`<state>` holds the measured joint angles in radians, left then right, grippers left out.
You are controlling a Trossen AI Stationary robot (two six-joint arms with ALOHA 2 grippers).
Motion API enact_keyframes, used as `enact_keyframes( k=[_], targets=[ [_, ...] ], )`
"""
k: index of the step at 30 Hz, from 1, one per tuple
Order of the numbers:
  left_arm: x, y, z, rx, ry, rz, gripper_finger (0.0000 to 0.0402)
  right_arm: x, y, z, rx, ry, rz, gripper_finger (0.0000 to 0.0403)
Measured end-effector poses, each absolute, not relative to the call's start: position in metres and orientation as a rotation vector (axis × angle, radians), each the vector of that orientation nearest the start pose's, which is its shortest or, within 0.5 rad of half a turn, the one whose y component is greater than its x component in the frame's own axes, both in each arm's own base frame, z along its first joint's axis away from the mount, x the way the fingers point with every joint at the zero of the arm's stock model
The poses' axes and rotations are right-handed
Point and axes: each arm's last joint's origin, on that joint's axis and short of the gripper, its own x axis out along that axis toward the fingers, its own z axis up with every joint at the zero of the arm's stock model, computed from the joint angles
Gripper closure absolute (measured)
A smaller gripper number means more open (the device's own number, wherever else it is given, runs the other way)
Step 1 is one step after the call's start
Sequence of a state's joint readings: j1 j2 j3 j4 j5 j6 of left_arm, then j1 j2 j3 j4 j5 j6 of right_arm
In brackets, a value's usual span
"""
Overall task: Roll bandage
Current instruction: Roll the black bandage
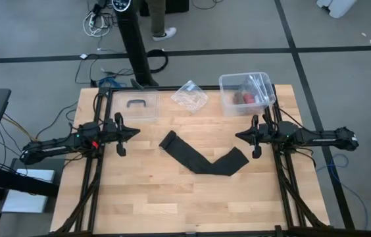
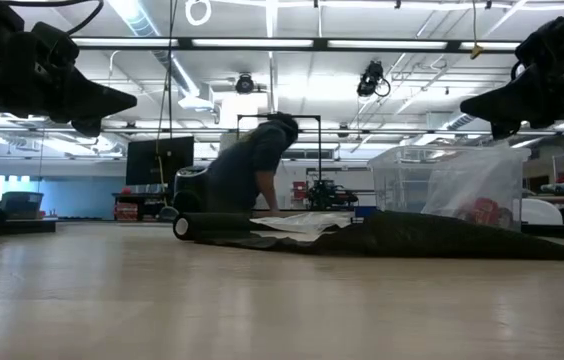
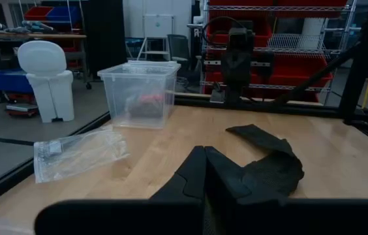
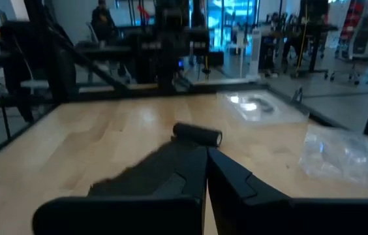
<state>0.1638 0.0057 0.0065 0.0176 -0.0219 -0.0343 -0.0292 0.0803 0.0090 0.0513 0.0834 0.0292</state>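
Observation:
Next, I move my right gripper to the far corner of the loose end [image 1: 237, 149] of the black bandage, across from its small roll, and close it there.
The black bandage [image 1: 202, 161] lies on the wooden table in a V shape, between the two arms. Its left end is wound into a small roll [image 4: 197, 134], which also shows in the low view [image 2: 184, 226]; the rest lies flat [image 3: 269, 170]. My left gripper [image 1: 138, 132] is shut and hangs level above the table's left side, its tip pointing at the bandage. My right gripper [image 1: 237, 136] is shut too and hangs level above the right side, facing the left one. Neither touches anything.
A clear plastic box [image 1: 246, 92] with some items stands at the far right. A clear wrapper [image 1: 190, 96] and a clear lid [image 1: 139, 105] lie along the far edge. A person [image 2: 252, 165] bends behind the table. Bare wood lies toward the near edge.

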Motion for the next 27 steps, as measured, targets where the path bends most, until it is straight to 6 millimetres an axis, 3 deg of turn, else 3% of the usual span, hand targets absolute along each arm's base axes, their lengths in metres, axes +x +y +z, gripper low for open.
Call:
enact_keyframes(
  k=[11, 15, 27],
  targets=[
    [0.096, 0.017, 0.167, -0.033, -0.021, 0.185, 0.0391, 0.101, -0.005, 0.184, 0.007, -0.173, -0.116, 0.0383],
    [0.096, 0.017, 0.167, -0.033, -0.021, 0.185, 0.0391, 0.099, -0.005, 0.192, 0.127, -0.263, -0.098, 0.0383],
    [0.096, 0.017, 0.167, -0.033, -0.023, 0.185, 0.0391, 0.112, 0.001, 0.176, 0.271, -0.065, -0.003, 0.0359]
  ],
)
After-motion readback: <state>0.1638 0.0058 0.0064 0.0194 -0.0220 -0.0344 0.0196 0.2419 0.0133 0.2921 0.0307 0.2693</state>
